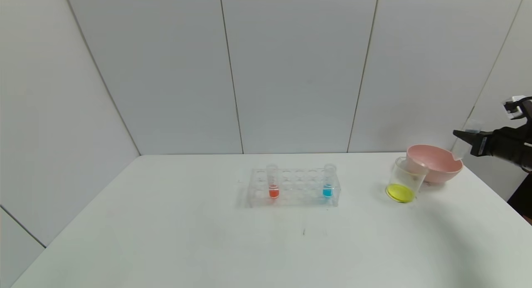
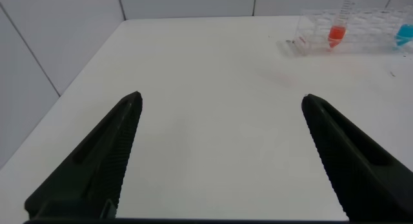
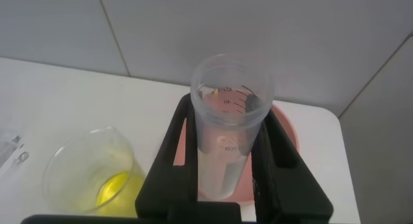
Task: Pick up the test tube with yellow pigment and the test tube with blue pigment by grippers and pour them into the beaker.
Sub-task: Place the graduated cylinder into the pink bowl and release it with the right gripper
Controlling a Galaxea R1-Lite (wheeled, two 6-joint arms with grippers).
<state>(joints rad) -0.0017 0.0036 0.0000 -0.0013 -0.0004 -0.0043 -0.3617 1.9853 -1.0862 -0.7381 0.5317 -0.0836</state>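
Note:
Next, I let go of the clear test tube, now held up above the pink bowl, with my right gripper inside the pink bowl [image 1: 432, 164] [image 3: 229, 156] beside the beaker.
My right gripper [image 1: 460, 135] is shut on a clear test tube [image 1: 471, 126] and holds it up above the pink bowl. In the right wrist view the tube [image 3: 229, 130] sits between the black fingers [image 3: 171, 159] with no yellow liquid in it. The beaker [image 1: 405, 179] stands beside the bowl with yellow liquid at its bottom, also in the right wrist view [image 3: 90, 175]. The test tube with blue pigment [image 1: 328, 183] stands upright at the right end of the rack [image 1: 293, 188]. My left gripper [image 2: 221, 98] is open and empty over bare table, out of the head view.
A tube with orange-red liquid [image 1: 272, 183] stands at the rack's left end, also in the left wrist view [image 2: 337, 30]. The pink bowl [image 1: 436, 162] sits at the table's far right, close beside the beaker. A grey panel wall stands behind the table.

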